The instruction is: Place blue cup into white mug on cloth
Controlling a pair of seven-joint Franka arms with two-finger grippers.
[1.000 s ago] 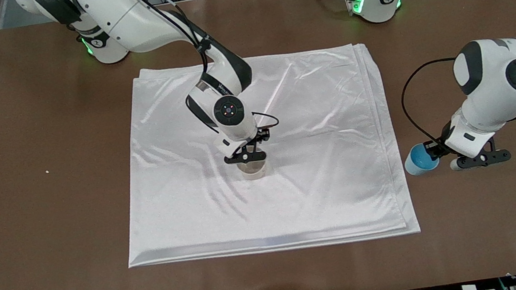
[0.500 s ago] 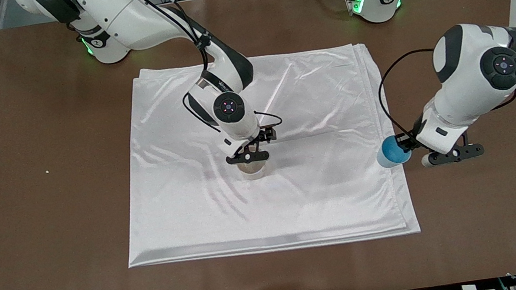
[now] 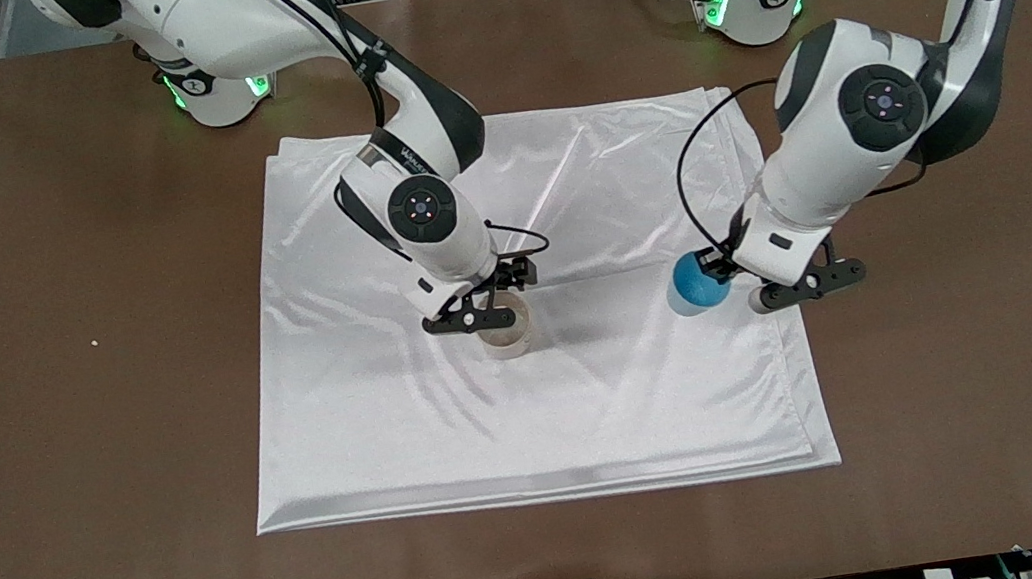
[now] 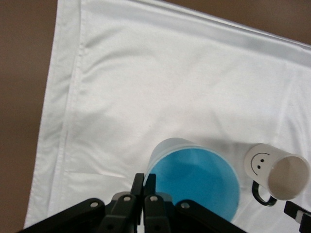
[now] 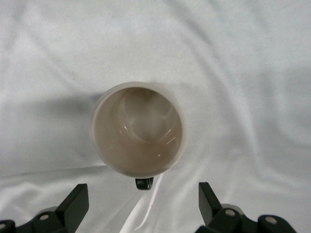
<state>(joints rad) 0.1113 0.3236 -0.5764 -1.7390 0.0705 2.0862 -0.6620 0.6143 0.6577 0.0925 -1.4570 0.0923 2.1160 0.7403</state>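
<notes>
My left gripper is to let go of the blue cup down inside the white mug (image 3: 504,325) (image 4: 288,177), under my open right gripper.
The white mug (image 3: 505,329) stands upright on the cloth (image 3: 394,428) near its middle. In the right wrist view the mug (image 5: 137,128) is empty, with its black handle (image 5: 144,183) toward my fingers. My right gripper (image 3: 490,305) is open just above the mug, its fingertips (image 5: 74,203) set wide apart and touching nothing. My left gripper (image 3: 722,273) is shut on the rim of the blue cup (image 3: 695,282) and holds it in the air over the cloth's edge at the left arm's end. In the left wrist view the blue cup (image 4: 194,179) hangs beside the smiley-faced mug (image 4: 276,170).
The brown table (image 3: 36,397) surrounds the cloth on all sides. A small pale crumb (image 3: 94,342) lies on the table toward the right arm's end. Cloth folds (image 4: 63,121) run along its edge under the left arm.
My left arm has carried the blue cup from over the bare table to over the cloth's edge, toward the mug. My right gripper has shifted slightly off the mug toward the right arm's end.
</notes>
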